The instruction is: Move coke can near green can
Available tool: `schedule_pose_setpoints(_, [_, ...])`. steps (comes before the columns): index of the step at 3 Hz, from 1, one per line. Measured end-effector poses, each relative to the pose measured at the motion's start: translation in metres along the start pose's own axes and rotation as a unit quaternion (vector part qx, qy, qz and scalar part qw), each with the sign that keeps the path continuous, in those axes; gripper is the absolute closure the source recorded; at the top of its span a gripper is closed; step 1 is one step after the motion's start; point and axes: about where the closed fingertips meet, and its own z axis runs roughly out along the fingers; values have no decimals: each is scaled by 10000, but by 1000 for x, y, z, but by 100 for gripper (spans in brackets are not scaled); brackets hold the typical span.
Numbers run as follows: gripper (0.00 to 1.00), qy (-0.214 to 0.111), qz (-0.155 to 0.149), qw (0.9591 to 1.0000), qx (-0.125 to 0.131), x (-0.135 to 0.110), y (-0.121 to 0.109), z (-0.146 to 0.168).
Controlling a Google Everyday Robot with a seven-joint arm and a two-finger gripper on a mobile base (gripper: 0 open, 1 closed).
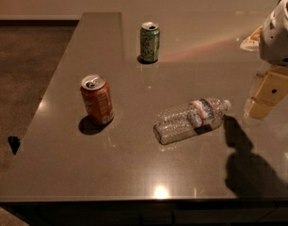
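I need to grip the upper part of the coke can (95, 85), around its silver top.
The coke can (97, 100), red-orange with a silver top, stands upright on the left part of the grey table (134, 173). The green can (149, 42) stands upright farther back, near the middle of the table. My gripper (264, 95) hangs at the right edge of the view, above the table and well to the right of both cans. It holds nothing that I can see.
A clear plastic water bottle (191, 119) lies on its side between the coke can and the gripper. The arm's shadow (250, 166) falls on the table's front right. The table's left edge drops to brown carpet (26, 69).
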Motion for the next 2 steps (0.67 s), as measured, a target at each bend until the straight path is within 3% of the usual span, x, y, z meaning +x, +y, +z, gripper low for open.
schedule_pose_setpoints(2, [0, -90, -61, 9999, 14, -13, -2, 4])
